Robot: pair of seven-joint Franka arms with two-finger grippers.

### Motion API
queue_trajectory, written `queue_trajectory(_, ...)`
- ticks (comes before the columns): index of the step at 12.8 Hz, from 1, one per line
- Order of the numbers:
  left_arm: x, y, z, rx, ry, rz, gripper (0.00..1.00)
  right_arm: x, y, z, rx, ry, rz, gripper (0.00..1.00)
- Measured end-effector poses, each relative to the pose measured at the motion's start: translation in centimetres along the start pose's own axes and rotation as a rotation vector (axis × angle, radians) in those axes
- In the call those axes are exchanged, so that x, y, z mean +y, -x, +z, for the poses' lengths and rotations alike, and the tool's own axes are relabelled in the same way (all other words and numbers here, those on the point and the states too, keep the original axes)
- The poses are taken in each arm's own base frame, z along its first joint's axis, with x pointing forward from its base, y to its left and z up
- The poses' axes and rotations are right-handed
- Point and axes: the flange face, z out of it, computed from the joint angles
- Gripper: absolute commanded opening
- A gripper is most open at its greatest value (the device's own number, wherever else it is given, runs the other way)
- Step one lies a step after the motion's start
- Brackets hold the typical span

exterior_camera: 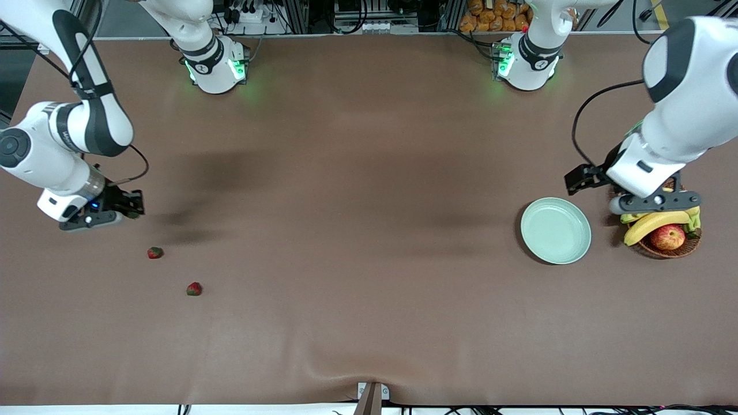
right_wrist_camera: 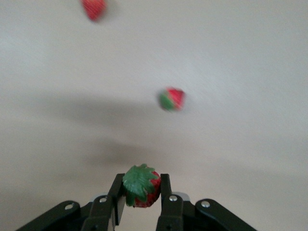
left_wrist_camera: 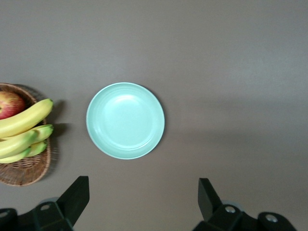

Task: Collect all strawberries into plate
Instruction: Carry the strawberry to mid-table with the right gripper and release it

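My right gripper has a strawberry. It will put it down on the brown table [exterior_camera: 415, 215] between the loose strawberries and the plate, closer to the plate.
My right gripper [exterior_camera: 131, 211] is shut on one strawberry [right_wrist_camera: 141, 186], red with a green leafy top, and holds it just above the table at the right arm's end. Two more strawberries lie on the brown table nearer to the front camera: one [exterior_camera: 154, 252] close to the gripper and one [exterior_camera: 194, 289] nearer still. Both also show in the right wrist view, the closer [right_wrist_camera: 171, 99] and the other [right_wrist_camera: 94, 8]. The pale mint-green plate [exterior_camera: 556, 230] sits empty toward the left arm's end. My left gripper [exterior_camera: 654, 203] hangs open and empty over the basket's edge beside the plate [left_wrist_camera: 125, 120].
A brown wicker basket [exterior_camera: 669, 246] with bananas [exterior_camera: 654, 222] and a red-yellow apple [exterior_camera: 667, 236] stands beside the plate at the left arm's end. The brown table cover [exterior_camera: 369, 230] spans the stretch between the strawberries and the plate.
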Motion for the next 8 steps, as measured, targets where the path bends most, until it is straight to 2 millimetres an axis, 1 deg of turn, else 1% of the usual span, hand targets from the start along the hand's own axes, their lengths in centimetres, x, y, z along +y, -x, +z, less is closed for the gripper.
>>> queue_trajectory(2, 1.5, -0.6, 1.5, 0.008, 0.006, -0.016, 1.00, -4.7, -2.8, -1.4, 0.027, -0.011, -0.026, 0.20)
queue_trajectory(3, 1.8, -0.9, 2.1, 0.007, 0.008, -0.017, 1.00, -7.6, -4.1, -1.9, 0.038, -0.015, -0.042, 0.21)
queue_trajectory(5, 1.9, -1.2, 2.7, 0.006, 0.009, -0.018, 1.00, -14.3, -6.1, -2.2, 0.052, -0.027, -0.079, 0.21)
queue_trajectory(8, 2.0, -1.2, 2.8, 0.006, 0.009, -0.015, 1.00, -25.0, -8.3, -2.2, 0.070, -0.059, -0.127, 0.21)
